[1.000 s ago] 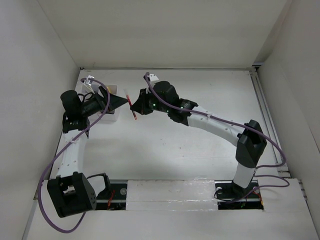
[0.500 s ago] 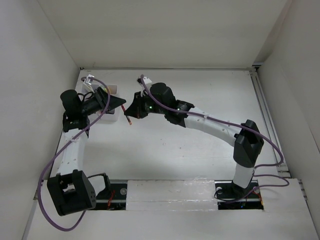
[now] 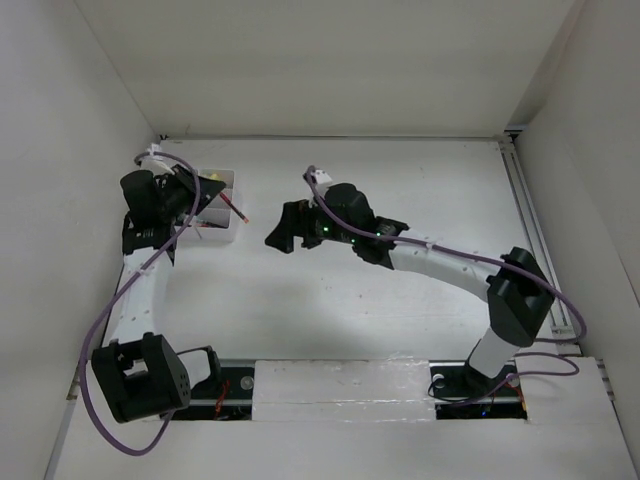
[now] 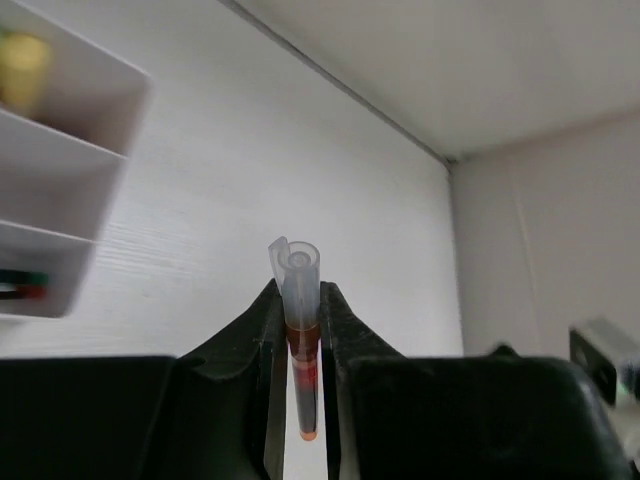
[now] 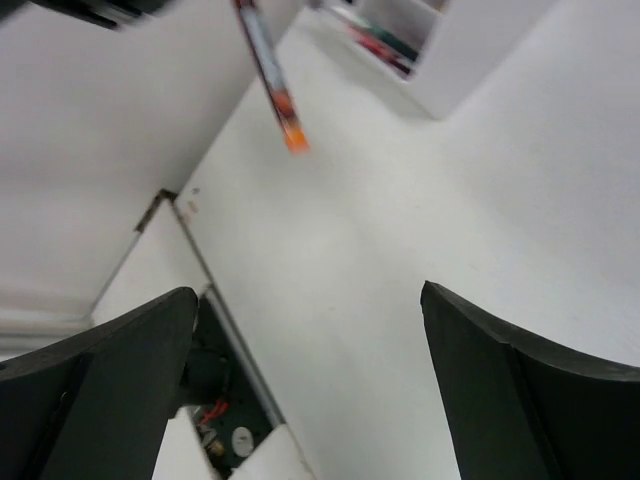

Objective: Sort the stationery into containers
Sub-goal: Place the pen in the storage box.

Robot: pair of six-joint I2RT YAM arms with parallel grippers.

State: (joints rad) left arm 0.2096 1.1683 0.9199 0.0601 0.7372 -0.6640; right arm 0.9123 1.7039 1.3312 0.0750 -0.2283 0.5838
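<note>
My left gripper is going to put the red pen, now held above the organizer box's edge, down in the organizer compartment with the red and green pens [image 3: 213,220] [image 4: 22,276].
My left gripper [image 3: 214,187] is shut on a red pen [image 3: 237,209] with a clear cap, held above the right edge of the white organizer box [image 3: 224,238]. In the left wrist view the red pen [image 4: 303,345] is clamped between the jaws of the left gripper [image 4: 300,300], cap end pointing toward the camera. The box [image 4: 70,190] lies at the left there, with a yellow item [image 4: 22,60] and red and green pens [image 4: 20,288] in its compartments. My right gripper [image 3: 277,229] stands open and empty just right of the pen. The right wrist view shows the right gripper [image 5: 308,292] open, the pen [image 5: 268,75] above it.
White walls close in the table on three sides. A metal rail [image 3: 535,250] runs along the table's right edge. The organizer box [image 5: 470,50] sits in the far left corner, holding several pens [image 5: 380,40].
The red pen passed from the right gripper to the left. The left gripper shut on it and drew back toward the box. The right gripper opened and pulled away to the right.
</note>
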